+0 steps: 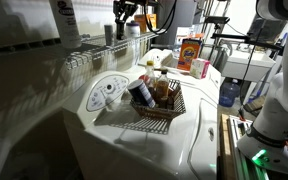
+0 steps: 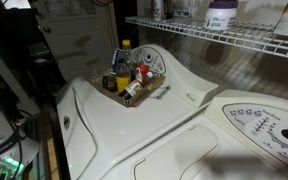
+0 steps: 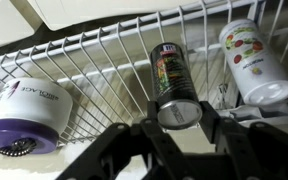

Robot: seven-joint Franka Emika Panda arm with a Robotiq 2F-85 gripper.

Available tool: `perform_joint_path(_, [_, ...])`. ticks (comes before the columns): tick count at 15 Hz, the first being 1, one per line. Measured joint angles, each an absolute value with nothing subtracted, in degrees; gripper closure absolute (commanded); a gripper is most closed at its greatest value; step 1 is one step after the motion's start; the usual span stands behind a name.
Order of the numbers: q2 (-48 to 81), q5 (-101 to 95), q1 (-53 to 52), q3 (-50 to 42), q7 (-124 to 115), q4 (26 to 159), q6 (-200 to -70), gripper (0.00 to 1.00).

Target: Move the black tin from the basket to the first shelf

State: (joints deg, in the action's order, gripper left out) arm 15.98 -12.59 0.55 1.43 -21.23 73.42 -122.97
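Next, my gripper releases the black tin on the first shelf (image 1: 110, 45) (image 3: 168, 52) between the purple-lidded white jar and the fruit-label bottle.
In the wrist view the black tin (image 3: 171, 80) lies against the rods of the white wire first shelf (image 3: 94, 70), its silver end toward the camera. My gripper (image 3: 174, 118) has a finger on each side of that end and looks shut on it. In an exterior view the gripper (image 1: 125, 14) is up at the shelf (image 1: 84, 52), high above the dark woven basket (image 1: 160, 108). The basket (image 2: 136, 92) still holds several bottles and cans on the white appliance top. The shelf (image 2: 219, 42) runs along the wall.
On the shelf a white jar with a purple lid (image 3: 24, 118) lies left of the tin and a white fruit-label bottle (image 3: 252, 60) lies right. A white bottle (image 1: 64, 20) stands on the shelf. An orange box (image 1: 190, 52) stands behind the basket.
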Motion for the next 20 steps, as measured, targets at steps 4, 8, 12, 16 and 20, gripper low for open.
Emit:
perform_joint_path(4, [17.70,-12.31,0.59,1.43,-22.15,71.67,-122.86,0.80])
perform_joint_path(8, [18.91,-11.98,0.59,1.43,-22.61,70.02,-121.72,0.80])
perform_joint_path(12, [19.83,-11.81,0.59,1.43,-22.66,68.50,-119.77,0.80])
perform_joint_path(16, [20.65,-11.71,0.59,1.45,-22.66,67.01,-118.23,0.80])
perform_joint_path(20, [21.05,-11.63,0.60,1.48,-22.66,66.27,-117.52,0.29])
